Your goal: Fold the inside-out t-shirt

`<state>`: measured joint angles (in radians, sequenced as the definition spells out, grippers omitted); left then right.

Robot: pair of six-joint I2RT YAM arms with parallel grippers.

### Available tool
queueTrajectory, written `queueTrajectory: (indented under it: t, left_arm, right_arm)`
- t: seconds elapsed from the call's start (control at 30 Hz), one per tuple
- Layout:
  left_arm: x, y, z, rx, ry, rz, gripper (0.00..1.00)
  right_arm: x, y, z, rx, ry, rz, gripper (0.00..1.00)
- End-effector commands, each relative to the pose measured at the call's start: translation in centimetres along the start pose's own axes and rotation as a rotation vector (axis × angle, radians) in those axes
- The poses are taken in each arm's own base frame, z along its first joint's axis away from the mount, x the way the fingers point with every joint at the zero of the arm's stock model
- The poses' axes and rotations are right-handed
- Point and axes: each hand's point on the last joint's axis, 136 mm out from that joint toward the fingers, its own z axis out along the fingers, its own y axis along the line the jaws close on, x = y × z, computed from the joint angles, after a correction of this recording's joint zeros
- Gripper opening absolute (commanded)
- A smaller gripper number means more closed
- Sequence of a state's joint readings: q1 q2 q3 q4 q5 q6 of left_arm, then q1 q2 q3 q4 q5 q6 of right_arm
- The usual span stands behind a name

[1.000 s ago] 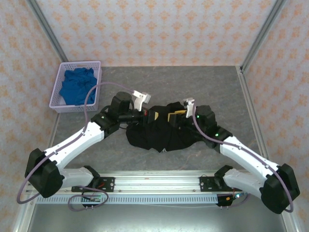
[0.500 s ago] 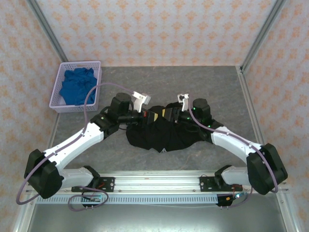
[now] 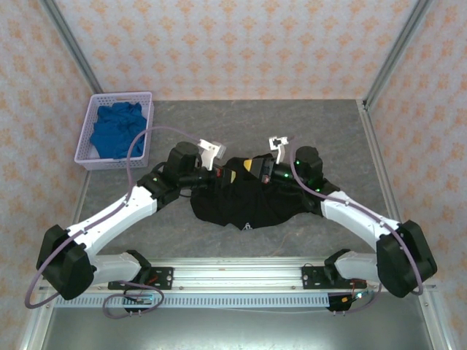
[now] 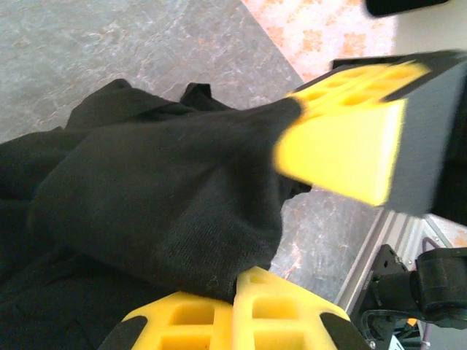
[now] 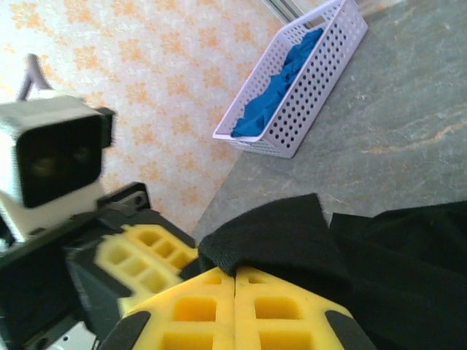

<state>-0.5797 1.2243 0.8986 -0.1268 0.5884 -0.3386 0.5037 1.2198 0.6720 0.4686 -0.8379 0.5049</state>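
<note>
The same raised fold above the bunched t-shirt is pinched by both my grippers close together, so next my left gripper opens and takes the cloth farther from my right gripper (image 4: 146, 237).
The inside-out t-shirt (image 3: 248, 203) lies bunched in a black heap at the middle of the table, a small white tag (image 3: 248, 226) at its near edge. My left gripper (image 3: 228, 176) is shut on a raised fold of its cloth (image 4: 160, 189), pinched between the yellow fingers (image 4: 284, 306). My right gripper (image 3: 256, 167) faces it a few centimetres away, shut on a black fabric edge (image 5: 270, 240). In the left wrist view the right gripper's fingers (image 4: 343, 138) sit against the same fold. In the right wrist view the left gripper's fingers (image 5: 139, 255) are close at the left.
A lilac mesh basket (image 3: 92, 153) with a bright blue cloth (image 3: 117, 130) stands at the table's back left, also in the right wrist view (image 5: 306, 117). Patterned walls and metal posts close in the table. Grey tabletop lies bare behind and to the right of the shirt.
My right gripper has moved left toward the left gripper and closed on the shirt's fabric. The left gripper has stayed shut on its fold, almost in place.
</note>
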Motion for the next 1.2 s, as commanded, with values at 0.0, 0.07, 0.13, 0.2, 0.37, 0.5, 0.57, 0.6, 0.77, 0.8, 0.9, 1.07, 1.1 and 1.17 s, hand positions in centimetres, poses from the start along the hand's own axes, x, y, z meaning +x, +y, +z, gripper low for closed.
queueTrajectory:
  t: [0.0,0.07,0.13,0.2,0.37,0.5,0.57,0.6,0.77,0.8,0.9,1.07,1.1,1.17]
  left_arm:
    - [0.6,1.4,-0.6,-0.062,-0.014,0.003,0.0]
    - [1.2,2.1,-0.5,-0.086,-0.01,-0.006,0.0]
    - [2.0,2.9,-0.3,-0.114,0.012,-0.011,0.05]
    - [2.6,3.3,-0.3,-0.136,0.037,-0.002,0.18]
    - [1.5,3.1,-1.9,-0.169,-0.013,0.058,0.48]
    - [-0.4,2.5,-3.5,-0.185,-0.106,0.127,0.67]
    - [-1.1,2.2,-3.6,-0.181,-0.128,0.16,0.73]
    - [-1.3,2.0,-3.4,-0.171,-0.127,0.17,0.73]
    - [-2.7,1.1,-1.7,-0.116,-0.11,0.194,0.72]
    - [-2.8,1.1,-1.3,-0.113,-0.109,0.195,0.71]
    - [-4.0,0.4,-0.5,-0.075,-0.13,0.189,0.62]
    - [-5.2,-0.8,0.4,-0.005,-0.146,0.158,0.26]
    - [-5.1,-0.7,0.4,-0.005,-0.141,0.154,0.16]
    - [-4.5,-0.1,0.3,-0.015,-0.131,0.146,0.0]
  right_arm:
    - [-2.7,3.2,-0.5,-0.07,-0.068,-0.095,0.0]
    - [-2.7,3.4,-0.4,-0.068,-0.059,-0.105,0.0]
    - [-2.3,3.5,0.0,-0.055,-0.04,-0.126,0.0]
    - [-1.9,3.7,0.3,-0.035,-0.02,-0.147,0.0]
    - [-1.5,4.7,1.0,-0.036,0.009,-0.165,0.0]
    - [-1.5,5.4,1.2,-0.049,0.016,-0.17,0.0]
    - [-1.7,5.9,1.2,-0.06,0.015,-0.168,0.0]
    - [-1.8,6.1,1.2,-0.065,0.015,-0.169,0.0]
    - [-1.9,6.8,1.3,-0.091,0.02,-0.15,0.0]
    - [-1.9,7.0,1.3,-0.096,0.02,-0.146,0.0]
    - [-1.8,7.1,1.4,-0.102,0.022,-0.122,0.0]
    - [-1.2,6.0,1.1,-0.062,0.027,-0.102,0.0]
    - [-1.2,5.8,0.7,-0.037,0.022,-0.11,0.0]
    - [-1.4,4.3,-0.8,0.064,-0.009,-0.123,0.05]
